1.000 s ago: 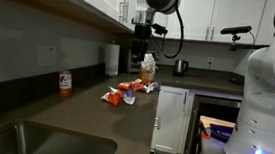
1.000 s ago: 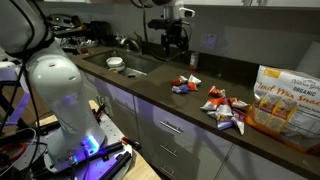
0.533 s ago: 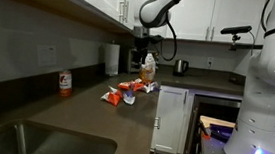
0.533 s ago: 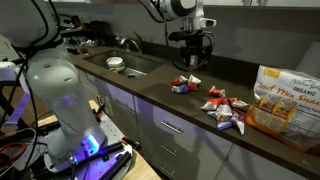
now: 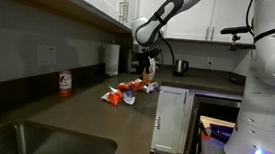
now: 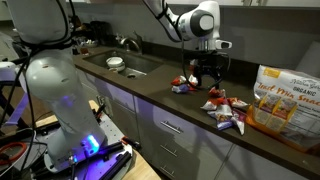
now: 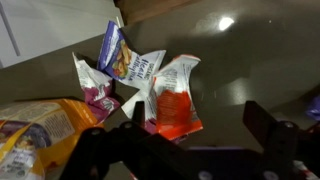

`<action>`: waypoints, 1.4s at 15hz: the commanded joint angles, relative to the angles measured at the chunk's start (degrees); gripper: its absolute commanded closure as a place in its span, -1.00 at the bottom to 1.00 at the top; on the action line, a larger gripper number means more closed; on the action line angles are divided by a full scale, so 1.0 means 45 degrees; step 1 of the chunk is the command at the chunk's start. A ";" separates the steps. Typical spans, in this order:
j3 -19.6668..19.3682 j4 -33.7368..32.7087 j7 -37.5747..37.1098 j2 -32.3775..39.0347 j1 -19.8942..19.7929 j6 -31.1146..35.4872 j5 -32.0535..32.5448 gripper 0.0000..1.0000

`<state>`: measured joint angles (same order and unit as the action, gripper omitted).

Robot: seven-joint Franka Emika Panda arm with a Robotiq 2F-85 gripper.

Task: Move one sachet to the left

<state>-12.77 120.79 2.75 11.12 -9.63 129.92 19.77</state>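
Observation:
My gripper is to close next on the red end (image 5: 135, 86) (image 7: 177, 117) of the red-and-white sachet, beside the blue-and-white sachet near the orange snack bag.
Several small red, orange and white sachets lie in a pile (image 6: 225, 108) on the dark counter, and they also show in an exterior view (image 5: 137, 86). One or two sachets (image 6: 182, 84) lie apart from the pile, seen too in an exterior view (image 5: 113, 97). My gripper (image 6: 207, 70) hangs open and empty above the counter between the two groups, and it shows in an exterior view (image 5: 146, 60). In the wrist view the gripper (image 7: 195, 122) is open, with an orange sachet (image 7: 175, 105) just past its left finger (image 7: 133, 132).
A large orange-and-white organic snack bag (image 6: 285, 95) stands beside the pile, at the lower left in the wrist view (image 7: 40, 125). A sink (image 6: 125, 62) with a bowl, a red-capped bottle (image 5: 65, 83) and a kettle (image 5: 180, 66) are also on the counter.
The arm has swung to the right and come down over the sachets. The gripper stays open. The sachets have not moved.

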 commanded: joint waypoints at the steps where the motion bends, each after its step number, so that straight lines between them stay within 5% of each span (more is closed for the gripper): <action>1: -0.0271 -0.0702 -0.0620 0.1205 -0.0186 -0.0496 0.0204 -1.00; 5: -0.0324 -0.0783 -0.0600 0.1854 -0.0333 -0.0171 -0.0424 -1.00; 7: -0.0217 -0.0807 -0.0509 0.1966 -0.0412 -0.0027 -0.0914 -0.79; 10: -0.0037 -0.0754 -0.0381 0.1950 -0.0420 0.0217 -0.1657 -1.00; 12: 0.0040 -0.0570 -0.0351 0.1867 -0.0365 0.0658 -0.1844 -0.81; 17: 0.0125 -0.0351 -0.0124 0.1912 -0.0197 0.1958 -0.1331 -1.00; 18: 0.0106 -0.0315 -0.0135 0.1949 -0.0155 0.2201 -0.1186 -0.93; 19: 0.0092 -0.0262 -0.0120 0.1980 -0.0121 0.2463 -0.1033 -0.60; 21: 0.0021 -0.0193 -0.0124 0.2103 -0.0066 0.2914 -0.0624 -0.97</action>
<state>-12.26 119.00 0.90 19.96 -10.12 139.33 14.49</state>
